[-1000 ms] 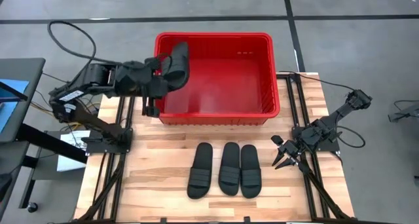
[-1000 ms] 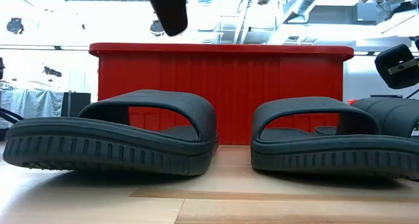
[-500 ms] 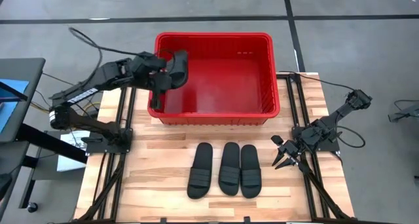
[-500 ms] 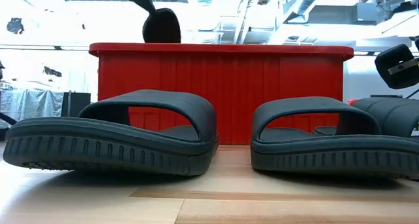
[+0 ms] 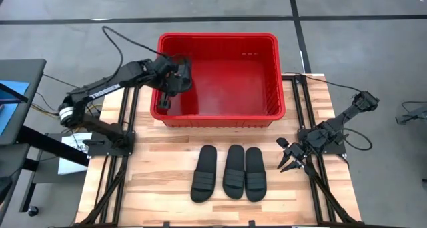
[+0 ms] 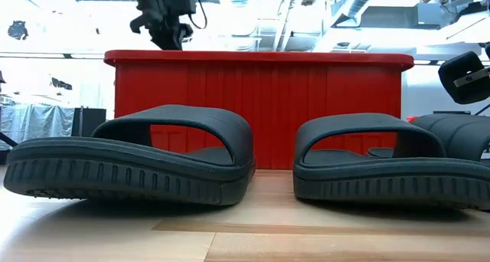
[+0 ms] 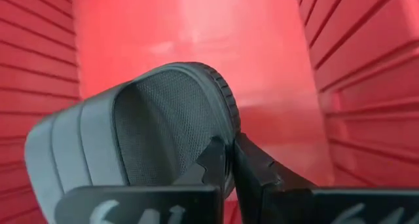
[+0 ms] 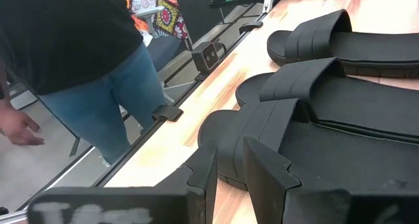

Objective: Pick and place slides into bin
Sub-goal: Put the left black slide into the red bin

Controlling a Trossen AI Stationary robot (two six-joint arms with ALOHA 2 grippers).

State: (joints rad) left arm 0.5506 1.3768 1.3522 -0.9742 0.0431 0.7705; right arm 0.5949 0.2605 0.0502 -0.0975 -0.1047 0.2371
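My left gripper is holding the black slide. Next, I let it go on the bottom of the red bin, close along the nearest end (image 5: 181, 89).
The red bin (image 5: 267, 75) stands at the table's far side; its front wall fills the low view (image 6: 260, 109). My left gripper (image 5: 168, 87) reaches down inside the bin's left end, shut on one black slide (image 5: 180, 69), which also shows in the left wrist view (image 7: 150, 119). In the low view only that arm's wrist (image 6: 164, 17) shows above the rim. Three more slides (image 5: 233, 171) lie side by side, soles down, on the table in front of the bin. My right gripper (image 5: 290, 165) waits by the table's right edge, partly open and empty. My left gripper pinches the slide's sole at its rounded end (image 7: 226, 142), beyond the strap. One finger (image 7: 211, 160) lies on the textured footbed and the other (image 7: 258, 168) on the outer side. The fingers slant down into the bin. Whether the slide touches the bin's floor cannot be told.
The right wrist view looks along the three slides (image 8: 314, 119) and shows a person (image 8: 78, 40) standing beyond the table's near edge. Bare wooden tabletop (image 5: 160, 161) lies to the left of the slides. Black frame rails (image 5: 127, 141) run along both sides of the table.
My left gripper has gone down from above the bin's left rim into the bin, still shut on the slide. The slide, first lifted above the rim, now sits below it, hidden behind the wall in the low view.
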